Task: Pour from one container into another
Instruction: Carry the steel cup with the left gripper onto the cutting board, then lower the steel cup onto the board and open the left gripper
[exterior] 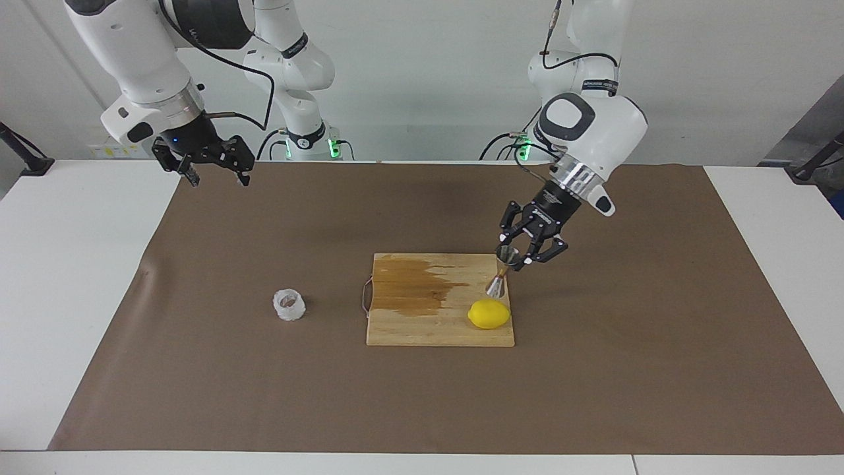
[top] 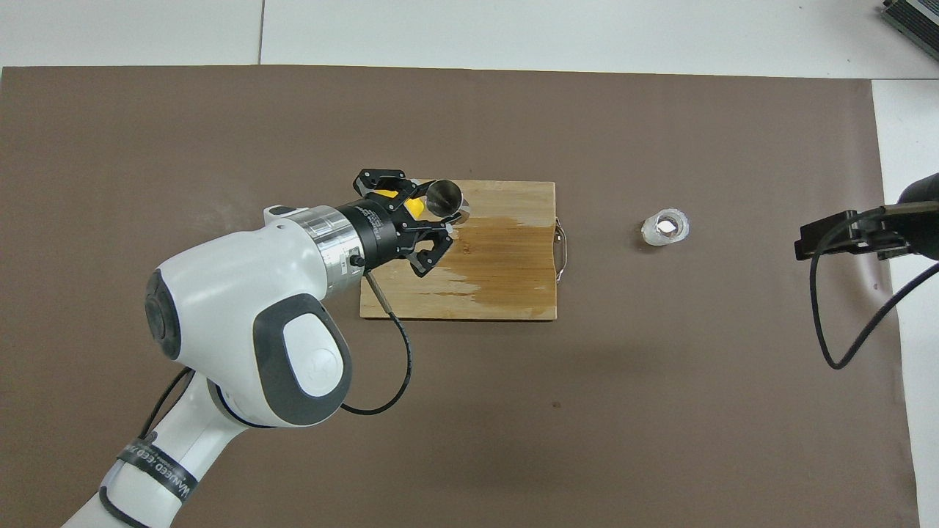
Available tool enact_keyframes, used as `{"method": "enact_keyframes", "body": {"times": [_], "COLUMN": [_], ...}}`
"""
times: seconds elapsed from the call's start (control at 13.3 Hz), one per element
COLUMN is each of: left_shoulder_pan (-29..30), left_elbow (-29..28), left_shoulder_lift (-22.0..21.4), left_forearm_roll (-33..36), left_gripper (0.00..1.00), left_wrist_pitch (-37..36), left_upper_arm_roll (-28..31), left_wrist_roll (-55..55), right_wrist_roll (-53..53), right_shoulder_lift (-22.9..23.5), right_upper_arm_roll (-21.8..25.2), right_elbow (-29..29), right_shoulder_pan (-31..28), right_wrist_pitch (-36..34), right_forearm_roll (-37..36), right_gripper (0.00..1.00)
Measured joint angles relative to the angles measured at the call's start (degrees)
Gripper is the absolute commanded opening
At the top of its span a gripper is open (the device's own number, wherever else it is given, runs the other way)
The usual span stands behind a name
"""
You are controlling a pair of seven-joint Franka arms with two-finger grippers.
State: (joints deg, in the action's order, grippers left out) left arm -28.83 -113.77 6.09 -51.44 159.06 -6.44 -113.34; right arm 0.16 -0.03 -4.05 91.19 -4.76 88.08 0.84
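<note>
My left gripper is to release the steel jigger on the cutting board's wet patch (top: 519, 243), close to the metal handle.
My left gripper (exterior: 513, 256) (top: 434, 214) is shut on the upper cone of the steel jigger (exterior: 499, 280) (top: 444, 197). It holds the jigger tilted in the air over the cutting board's end toward the left arm, just above the lemon. The translucent whitish cup (exterior: 289, 305) (top: 665, 228) stands upright on the brown mat, beside the board toward the right arm's end. My right gripper (exterior: 219, 180) (top: 805, 246) waits open, raised over the mat's edge at the right arm's end, holding nothing.
A wooden cutting board (exterior: 422, 330) (top: 513, 293) with a dark wet patch lies mid-table. A yellow lemon (exterior: 489, 314) (top: 414, 208) rests on it, partly covered by the left gripper from above. A brown mat (exterior: 593, 396) covers the table.
</note>
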Motion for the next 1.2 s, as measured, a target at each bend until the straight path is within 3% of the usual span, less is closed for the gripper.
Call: {"method": "enact_keyframes", "body": {"times": [0.3, 0.6, 1.2], "left_shoulder_pan": [-4.7, -9.6, -10.7], "left_elbow": [5.9, 7.4, 5.9], "left_shoulder_lift": [8.2, 15.0, 16.8], "left_forearm_roll": [10.4, 11.1, 12.4], "left_gripper": [0.00, 0.00, 0.00], "left_wrist_pitch": [4.7, 11.6, 13.4], "left_upper_arm_roll": [0.0, 0.0, 0.1], "left_wrist_roll": [-11.4, -13.3, -12.7], "right_wrist_roll": [0.0, 0.0, 0.0], "right_shoulder_lift": [0.0, 0.0, 0.0], "right_upper_arm_roll": [0.0, 0.0, 0.0], "right_elbow": [0.0, 0.0, 0.0], "right_shoulder_pan": [0.0, 0.0, 0.0], "right_wrist_pitch": [0.0, 0.0, 0.0], "right_forearm_roll": [0.0, 0.0, 0.0], "right_gripper": [1.00, 1.00, 1.00]}}
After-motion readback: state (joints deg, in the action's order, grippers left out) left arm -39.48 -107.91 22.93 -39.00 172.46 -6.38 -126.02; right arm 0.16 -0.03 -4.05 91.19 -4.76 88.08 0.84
